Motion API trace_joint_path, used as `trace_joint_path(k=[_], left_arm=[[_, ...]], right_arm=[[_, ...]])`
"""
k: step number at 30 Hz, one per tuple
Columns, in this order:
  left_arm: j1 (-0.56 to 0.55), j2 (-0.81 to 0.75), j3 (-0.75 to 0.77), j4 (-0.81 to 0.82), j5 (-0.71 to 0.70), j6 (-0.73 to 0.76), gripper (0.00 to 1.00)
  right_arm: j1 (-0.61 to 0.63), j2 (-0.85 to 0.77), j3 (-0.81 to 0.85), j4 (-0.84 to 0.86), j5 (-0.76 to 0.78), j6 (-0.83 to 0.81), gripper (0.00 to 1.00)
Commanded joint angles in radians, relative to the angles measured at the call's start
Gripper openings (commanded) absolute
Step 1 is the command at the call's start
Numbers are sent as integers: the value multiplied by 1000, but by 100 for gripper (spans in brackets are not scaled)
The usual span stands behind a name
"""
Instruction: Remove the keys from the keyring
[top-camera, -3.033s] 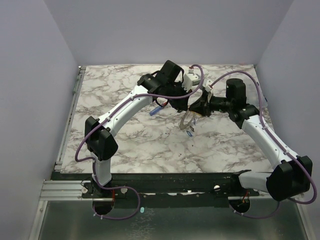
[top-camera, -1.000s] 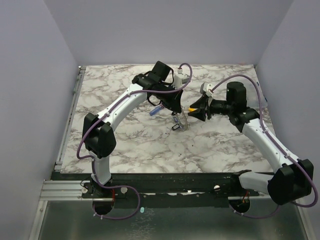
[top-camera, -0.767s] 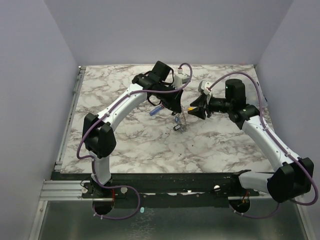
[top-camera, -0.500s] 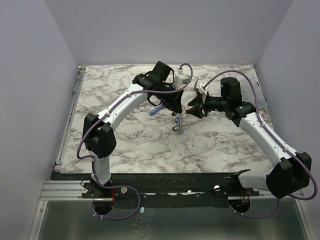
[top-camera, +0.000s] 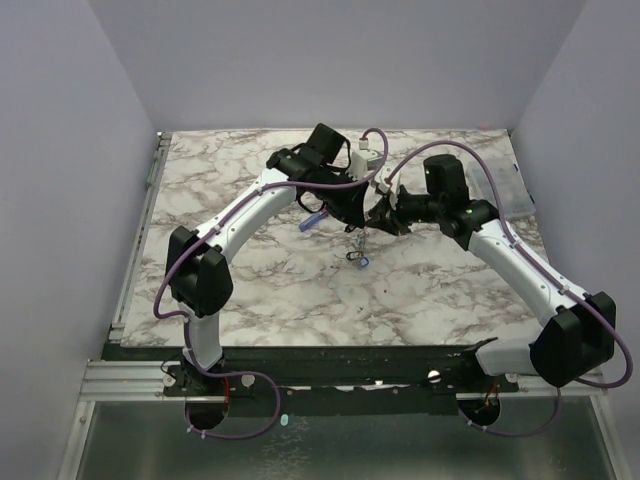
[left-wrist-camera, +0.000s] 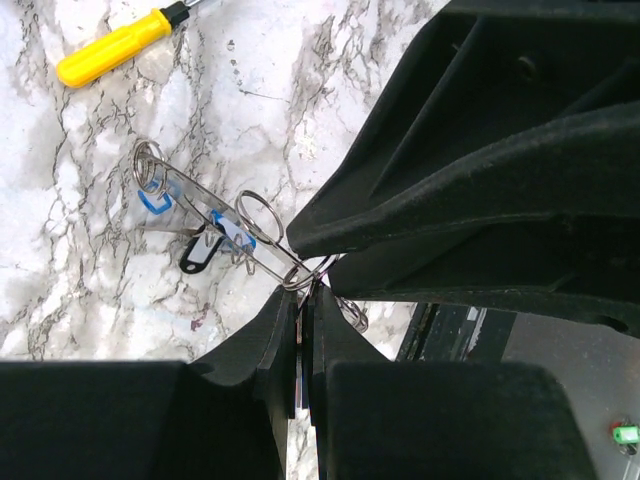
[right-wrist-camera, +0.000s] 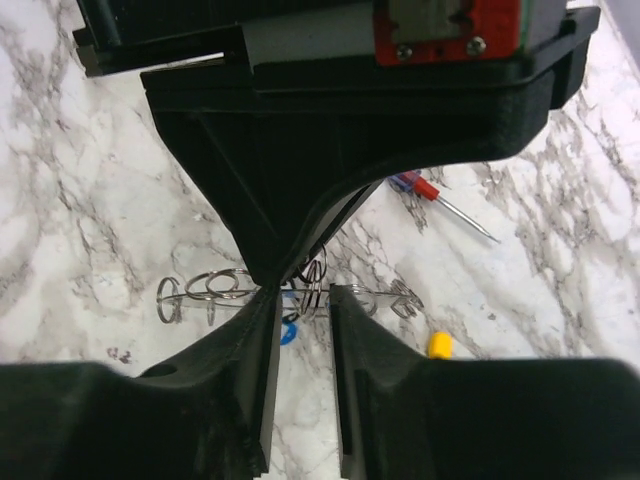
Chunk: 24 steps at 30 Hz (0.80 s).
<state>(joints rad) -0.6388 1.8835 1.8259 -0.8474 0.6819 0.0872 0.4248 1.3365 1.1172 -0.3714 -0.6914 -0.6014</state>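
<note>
My left gripper is going to the spot past the red-and-blue screwdriver's blue end. It will let go of the black tag on the bare marble (top-camera: 247, 244) there.
The keyring (top-camera: 357, 243) is a thin grey wire loop that hangs from my left gripper (top-camera: 351, 217) above the marble table. In the left wrist view my left gripper (left-wrist-camera: 303, 296) is shut on a black-tagged key on the keyring (left-wrist-camera: 215, 215). Small rings, blue-tagged keys (left-wrist-camera: 232, 229) and a black tag (left-wrist-camera: 200, 252) hang along it. My right gripper (top-camera: 378, 214) is right beside the left one. In the right wrist view my right gripper (right-wrist-camera: 303, 300) is open by a narrow gap, its tips on either side of some of the keyring's small rings (right-wrist-camera: 230, 290). A blue tag (right-wrist-camera: 288, 332) hangs below. The left gripper's fingers (right-wrist-camera: 300, 180) fill the top of that view.
A yellow-handled screwdriver (left-wrist-camera: 110, 47) lies on the table under the grippers. A red-and-blue screwdriver (right-wrist-camera: 420, 186) lies near it and also shows in the top view (top-camera: 315, 218). A clear plastic box (top-camera: 500, 190) sits at the table's right edge. Walls close off three sides.
My right gripper has moved left up to the left gripper and the hanging keyring. Over three seconds the left gripper shifted slightly left, still holding the keyring.
</note>
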Motion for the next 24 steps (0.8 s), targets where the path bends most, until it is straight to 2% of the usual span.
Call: trace_joint_path(k=[1,6,11,17,24], left_arm=[[-9,-42,13,4,-6,18,0],[-8,-46,10,4,-14,19,0],[1,-49,12,4,-29,20,0],[31,-47,-19,23,3,-13,0],[34,-20,-25,34,32,-39,0]], right_arm=[[11,18,44,-36,39,-40,25],[13,13,44,-43,31,-51,1],[14,-26,18,-12,32,-44,0],[14,-98,-57,140,25,50,1],[12,-112,-157,418,-47,203,1]])
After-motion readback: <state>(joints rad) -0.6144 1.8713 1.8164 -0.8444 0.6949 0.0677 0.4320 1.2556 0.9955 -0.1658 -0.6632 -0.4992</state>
